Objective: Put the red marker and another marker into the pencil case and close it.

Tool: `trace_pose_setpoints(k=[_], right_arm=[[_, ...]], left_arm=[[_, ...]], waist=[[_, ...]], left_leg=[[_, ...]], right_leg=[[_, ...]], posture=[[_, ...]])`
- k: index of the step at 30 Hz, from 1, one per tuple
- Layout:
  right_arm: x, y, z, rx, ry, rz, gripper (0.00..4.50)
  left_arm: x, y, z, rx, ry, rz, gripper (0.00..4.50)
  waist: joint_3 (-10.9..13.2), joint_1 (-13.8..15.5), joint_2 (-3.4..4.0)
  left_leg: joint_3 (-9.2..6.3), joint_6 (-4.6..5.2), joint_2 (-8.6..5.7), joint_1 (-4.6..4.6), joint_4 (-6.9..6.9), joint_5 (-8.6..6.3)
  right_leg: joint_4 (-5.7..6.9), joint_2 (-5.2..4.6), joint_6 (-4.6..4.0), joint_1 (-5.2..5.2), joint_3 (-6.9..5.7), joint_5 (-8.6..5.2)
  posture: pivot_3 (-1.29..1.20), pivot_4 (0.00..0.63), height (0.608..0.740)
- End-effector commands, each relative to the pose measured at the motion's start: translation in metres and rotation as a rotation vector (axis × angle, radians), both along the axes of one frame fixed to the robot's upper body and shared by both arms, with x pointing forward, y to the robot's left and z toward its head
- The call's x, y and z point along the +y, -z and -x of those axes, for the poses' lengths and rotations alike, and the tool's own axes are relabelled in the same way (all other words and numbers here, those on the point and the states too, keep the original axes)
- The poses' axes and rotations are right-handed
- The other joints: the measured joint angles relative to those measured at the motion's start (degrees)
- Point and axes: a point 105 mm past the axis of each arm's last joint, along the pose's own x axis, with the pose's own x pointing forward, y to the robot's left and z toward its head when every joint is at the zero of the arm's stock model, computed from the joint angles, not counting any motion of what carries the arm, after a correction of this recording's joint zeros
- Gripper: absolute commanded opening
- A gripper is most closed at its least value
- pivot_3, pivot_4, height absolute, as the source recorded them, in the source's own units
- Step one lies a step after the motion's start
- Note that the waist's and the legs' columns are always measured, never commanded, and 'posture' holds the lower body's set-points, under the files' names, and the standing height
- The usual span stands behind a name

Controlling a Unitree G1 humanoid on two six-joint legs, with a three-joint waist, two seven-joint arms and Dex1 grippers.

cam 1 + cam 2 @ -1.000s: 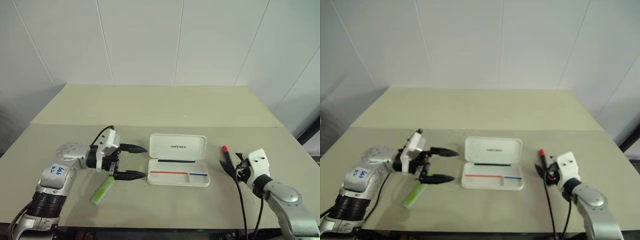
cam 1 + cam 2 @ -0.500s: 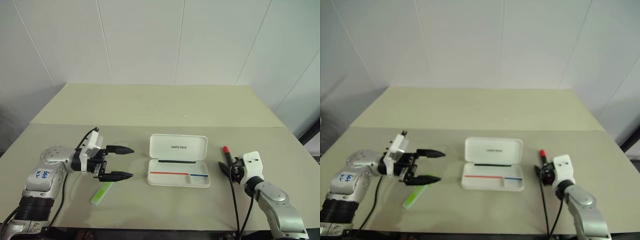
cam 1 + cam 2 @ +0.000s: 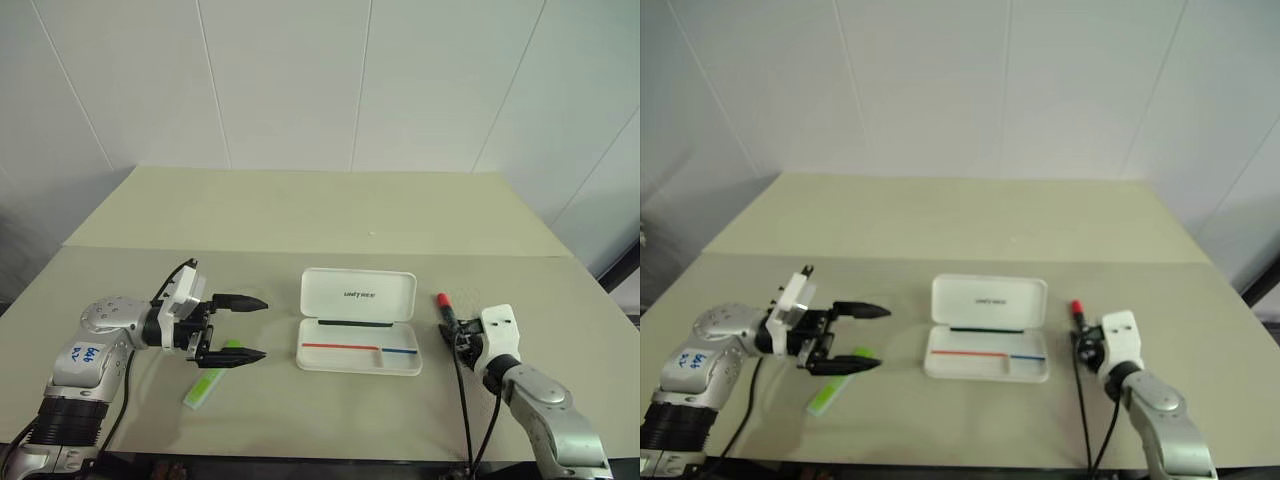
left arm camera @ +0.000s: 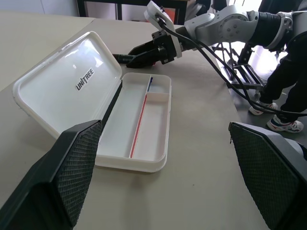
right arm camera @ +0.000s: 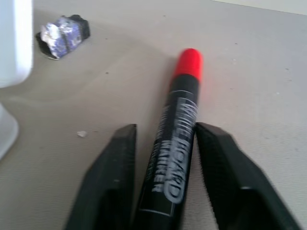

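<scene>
The robot's right gripper should release the red marker in the pencil case (image 3: 365,328) between the case's red stripe and its lid.
The pencil case (image 3: 358,295) lies open mid-table, its lid up and a red and blue stripe in its tray (image 4: 158,98). Right of it lies the red marker (image 5: 180,129), red cap (image 3: 440,298) pointing away from me. My right gripper (image 5: 165,128) is closing on its black barrel, a finger on each side. Left of the case lies the lime-green highlighter (image 3: 205,385). My left gripper (image 3: 262,327) hovers open just above it, pointing toward the case, with nothing between its fingers (image 4: 72,167).
A small crumpled purple-blue and silvery object (image 5: 62,33) lies on the table between the case and the red marker. Black cables (image 3: 465,400) trail from my right wrist over the table's front edge. A person's legs (image 4: 288,72) stand beyond the table's right side.
My right gripper has sunk to the table and is closing on the red marker, whose cap has shifted slightly left. My left gripper drew back to the left, away from the case, and stays open.
</scene>
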Motion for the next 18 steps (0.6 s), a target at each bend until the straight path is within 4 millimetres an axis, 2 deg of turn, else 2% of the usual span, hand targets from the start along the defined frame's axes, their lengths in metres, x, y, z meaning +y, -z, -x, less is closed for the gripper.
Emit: trace_pose_setpoints(k=[1,6,15,18], right_arm=[[-0.011,0.004,0.004,0.023,0.036,0.005,1.39],[-0.014,-0.014,0.001,-0.040,0.021,0.023,1.39],[-0.016,-0.083,0.004,-0.235,-0.100,0.088,1.39],[-0.013,-0.099,0.007,-0.277,-0.143,0.102,1.39]], left_arm=[[-0.001,-0.013,0.003,-0.055,0.025,0.025,4.50],[0.002,-0.014,0.002,-0.053,0.024,0.029,4.50],[0.016,-0.012,-0.004,-0.057,-0.035,0.041,4.50],[0.020,-0.011,-0.007,-0.059,-0.065,0.046,4.50]], waist=[[0.00,-0.01,-0.01],[0.00,-0.02,0.00],[0.07,-0.42,0.11],[0.07,-0.44,0.11]], left_leg=[[0.00,0.00,0.00,0.00,0.00,0.00],[-0.01,0.00,0.00,-0.01,-0.01,0.00],[0.01,0.00,0.03,-0.02,-0.04,0.00],[0.01,0.00,0.04,-0.02,-0.07,0.00]], right_leg=[[-0.01,0.00,0.00,0.01,0.00,0.00],[-0.02,0.00,0.00,0.00,-0.01,0.00],[0.00,0.04,0.00,-0.06,0.00,0.00],[-0.01,0.04,-0.01,-0.08,-0.01,-0.01]], posture=[[0.00,0.150,0.740],[0.00,0.150,0.740],[0.00,0.150,0.740],[0.00,0.150,0.740]])
